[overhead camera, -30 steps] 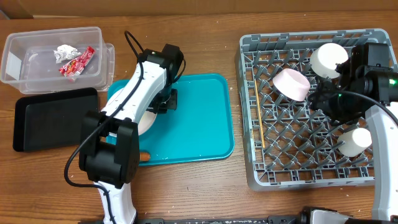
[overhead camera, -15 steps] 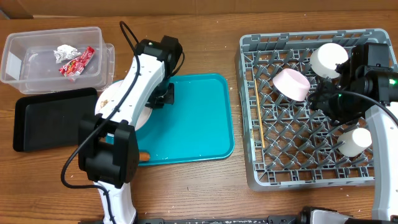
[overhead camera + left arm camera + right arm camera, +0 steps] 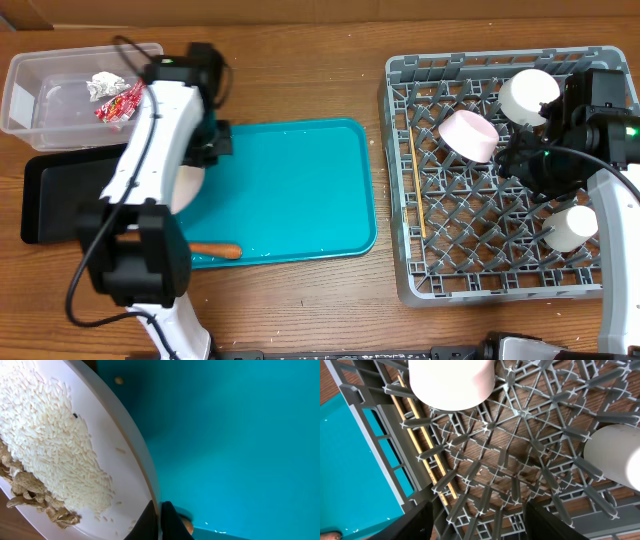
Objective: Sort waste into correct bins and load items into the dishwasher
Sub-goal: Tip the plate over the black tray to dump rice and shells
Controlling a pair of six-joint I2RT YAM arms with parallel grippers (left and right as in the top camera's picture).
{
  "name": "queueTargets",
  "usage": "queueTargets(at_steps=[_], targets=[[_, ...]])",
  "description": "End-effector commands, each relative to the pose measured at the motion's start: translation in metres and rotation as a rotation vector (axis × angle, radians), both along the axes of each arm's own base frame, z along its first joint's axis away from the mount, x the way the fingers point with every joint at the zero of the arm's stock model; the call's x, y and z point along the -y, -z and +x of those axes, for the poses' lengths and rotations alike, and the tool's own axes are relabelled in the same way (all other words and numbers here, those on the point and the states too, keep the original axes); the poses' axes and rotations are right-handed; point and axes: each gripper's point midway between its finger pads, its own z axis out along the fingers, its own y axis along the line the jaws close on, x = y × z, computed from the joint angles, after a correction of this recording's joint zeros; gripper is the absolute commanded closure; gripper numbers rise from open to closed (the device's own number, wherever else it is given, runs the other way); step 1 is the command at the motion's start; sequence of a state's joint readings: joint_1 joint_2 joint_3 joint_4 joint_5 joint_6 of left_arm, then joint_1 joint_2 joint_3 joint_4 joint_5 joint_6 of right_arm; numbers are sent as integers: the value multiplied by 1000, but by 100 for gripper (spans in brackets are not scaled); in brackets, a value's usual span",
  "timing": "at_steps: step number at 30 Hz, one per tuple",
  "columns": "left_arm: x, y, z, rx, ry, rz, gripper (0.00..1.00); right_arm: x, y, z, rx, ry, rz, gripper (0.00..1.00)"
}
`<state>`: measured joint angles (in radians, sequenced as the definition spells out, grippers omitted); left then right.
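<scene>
Next, my left gripper lets go of the white plate on the teal tray's bare half nearer the dish rack (image 3: 305, 186).
My left gripper (image 3: 207, 140) is shut on the rim of the white plate (image 3: 186, 187), which hangs over the left edge of the teal tray, above the black tray (image 3: 70, 195). In the left wrist view the gripper (image 3: 160, 521) pinches the plate rim (image 3: 127, 445); the tilted plate carries rice (image 3: 50, 450) and beige scraps (image 3: 30, 495). The carrot (image 3: 215, 250) lies at the teal tray's front edge. The clear tub (image 3: 45, 110) holds the wrapper (image 3: 122, 101) and the paper wad (image 3: 103, 83). My right gripper (image 3: 480, 525) is open and empty above the dish rack (image 3: 405, 250).
The teal tray (image 3: 300, 190) lies mid-table. The rack holds a bowl (image 3: 470, 135), two cups (image 3: 528, 95) (image 3: 572, 228), and chopsticks (image 3: 417, 185) along its left wall. In the right wrist view the cups (image 3: 452, 382) (image 3: 615, 455) and chopsticks (image 3: 420, 445) show.
My left arm has swung left with the plate, from over the teal tray to its left edge near the black tray. The carrot now lies uncovered. The right arm has not moved.
</scene>
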<state>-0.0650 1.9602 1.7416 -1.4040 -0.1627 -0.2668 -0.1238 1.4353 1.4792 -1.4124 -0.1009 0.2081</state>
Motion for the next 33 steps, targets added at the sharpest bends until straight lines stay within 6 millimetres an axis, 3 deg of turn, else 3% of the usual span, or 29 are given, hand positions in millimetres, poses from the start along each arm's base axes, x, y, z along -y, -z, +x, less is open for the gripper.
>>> queueTargets(at_steps=[1, 20, 33], targets=[[-11, -21, 9, 76, 30, -102, 96, -1, 1, 0, -1, -9, 4, 39], [-88, -34, 16, 263, -140, -497, 96, -1, 1, -1, -5, -9, 4, 39], [-132, -97, 12, 630, -250, -965, 96, -1, 1, -1, -8, -9, 4, 40]])
